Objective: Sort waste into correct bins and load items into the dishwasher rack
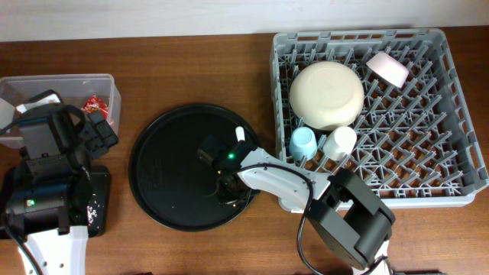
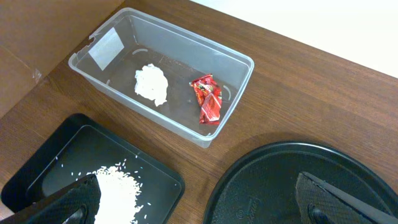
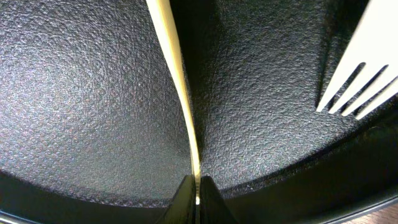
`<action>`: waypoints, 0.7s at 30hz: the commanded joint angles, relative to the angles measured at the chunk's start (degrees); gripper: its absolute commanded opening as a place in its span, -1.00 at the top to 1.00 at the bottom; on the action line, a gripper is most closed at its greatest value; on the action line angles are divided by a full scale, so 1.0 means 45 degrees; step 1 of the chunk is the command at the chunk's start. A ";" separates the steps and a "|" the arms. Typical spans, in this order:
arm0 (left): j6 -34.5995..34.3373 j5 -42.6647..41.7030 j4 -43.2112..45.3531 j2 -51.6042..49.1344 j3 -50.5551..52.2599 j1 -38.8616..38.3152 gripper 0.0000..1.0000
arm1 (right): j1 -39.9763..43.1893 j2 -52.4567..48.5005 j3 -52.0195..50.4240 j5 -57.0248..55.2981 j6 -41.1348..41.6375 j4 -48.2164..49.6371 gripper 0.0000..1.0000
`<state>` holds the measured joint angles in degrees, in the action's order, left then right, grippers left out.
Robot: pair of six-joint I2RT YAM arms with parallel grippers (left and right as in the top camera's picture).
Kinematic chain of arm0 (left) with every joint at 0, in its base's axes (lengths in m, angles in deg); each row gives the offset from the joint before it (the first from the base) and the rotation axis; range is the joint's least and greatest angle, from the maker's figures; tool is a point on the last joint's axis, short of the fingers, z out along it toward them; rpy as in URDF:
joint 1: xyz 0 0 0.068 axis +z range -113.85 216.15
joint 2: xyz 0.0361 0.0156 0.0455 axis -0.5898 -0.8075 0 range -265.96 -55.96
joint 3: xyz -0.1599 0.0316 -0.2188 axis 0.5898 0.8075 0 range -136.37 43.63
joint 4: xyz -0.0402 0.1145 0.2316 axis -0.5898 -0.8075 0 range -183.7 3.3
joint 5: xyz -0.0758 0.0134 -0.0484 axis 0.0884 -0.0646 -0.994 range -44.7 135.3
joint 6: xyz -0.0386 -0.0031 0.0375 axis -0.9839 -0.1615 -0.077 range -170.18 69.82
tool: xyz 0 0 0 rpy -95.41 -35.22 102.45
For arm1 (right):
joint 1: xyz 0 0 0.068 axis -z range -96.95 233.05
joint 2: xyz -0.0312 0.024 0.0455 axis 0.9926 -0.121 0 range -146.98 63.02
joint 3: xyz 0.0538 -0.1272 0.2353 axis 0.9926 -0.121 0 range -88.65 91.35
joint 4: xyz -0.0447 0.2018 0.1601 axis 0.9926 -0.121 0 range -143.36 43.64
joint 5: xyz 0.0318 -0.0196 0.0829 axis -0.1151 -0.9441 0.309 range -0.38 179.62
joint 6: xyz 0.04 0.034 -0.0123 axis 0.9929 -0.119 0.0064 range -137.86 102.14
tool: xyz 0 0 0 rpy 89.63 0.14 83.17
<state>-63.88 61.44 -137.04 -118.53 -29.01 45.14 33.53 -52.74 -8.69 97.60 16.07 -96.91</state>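
Note:
I have the pale yellow knife pinched at its very tip in my right gripper with the blade on edge, so I will lay it flat and grip across the blade [image 3: 191, 135].
My right gripper [image 3: 197, 199] is shut on the thin edge of a pale yellow utensil blade [image 3: 177, 68], apparently the knife, low over the round black tray [image 1: 164, 168]. The white fork [image 3: 364, 81] lies on that tray just to its right. The grey rack [image 1: 359, 34] holds the cream bowl-plate [image 1: 327, 93], pink bowl [image 1: 388, 67], blue cup [image 1: 302, 142] and white cup [image 1: 341, 142]. The clear box [image 2: 186, 25] holds the white napkin [image 2: 152, 84] and red wrapper [image 2: 208, 99]. Rice [image 2: 118, 186] lies in the shallow black tray [image 2: 62, 143]. My left gripper [image 2: 199, 208] is open and empty above these.
The round black tray [image 2: 280, 180] sits between the two bins and the rack. The left arm's body [image 1: 53, 160] covers part of the clear box and the black tray [image 1: 98, 206] in the overhead view. Bare wooden table lies behind the round tray.

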 commanded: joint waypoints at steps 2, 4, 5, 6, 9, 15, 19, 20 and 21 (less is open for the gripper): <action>-0.0029 0.0136 0.0015 0.0063 -0.0034 0.0049 -0.99 | -0.0437 0.0049 -0.0053 -0.1103 -0.0097 0.0253 0.91; -0.0029 0.0136 0.0015 0.0063 -0.0034 0.0049 -0.99 | -0.0447 0.0049 -0.0053 -0.1146 -0.0097 0.0248 0.70; -0.0029 0.0136 0.0015 0.0063 -0.0034 0.0049 -0.99 | -0.0447 0.0049 -0.0053 -0.1171 -0.0097 0.0248 0.64; -0.0029 0.0136 0.0015 0.0063 -0.0034 0.0049 -0.99 | -0.0447 0.0049 -0.0058 -0.1171 -0.0097 0.0253 0.60; -0.0029 0.0136 0.0019 0.0063 -0.0034 0.0049 -0.99 | -0.0447 0.0049 -0.0058 -0.1171 -0.0097 0.0253 0.60; -0.0029 0.0136 0.0015 0.0063 -0.0034 0.0049 -0.99 | -0.0510 0.0024 -0.0058 -0.1098 0.0267 0.0359 0.58; -0.0029 0.0136 0.0015 0.0063 -0.0034 0.0049 -0.99 | -0.0505 0.0005 -0.0068 -0.0840 0.0719 0.0432 0.53; -0.0029 0.0136 0.0015 0.0063 -0.0034 0.0049 -0.99 | -0.0505 -0.0078 -0.0068 -0.0840 0.0719 0.0525 0.53; -0.0029 0.0136 0.0015 0.0063 -0.0034 0.0049 -0.99 | -0.0505 -0.0165 -0.0068 -0.0835 0.0724 0.0588 0.52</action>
<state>-63.88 61.44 -137.04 -118.53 -29.01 45.14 31.94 -52.63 -8.73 93.74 18.13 -94.88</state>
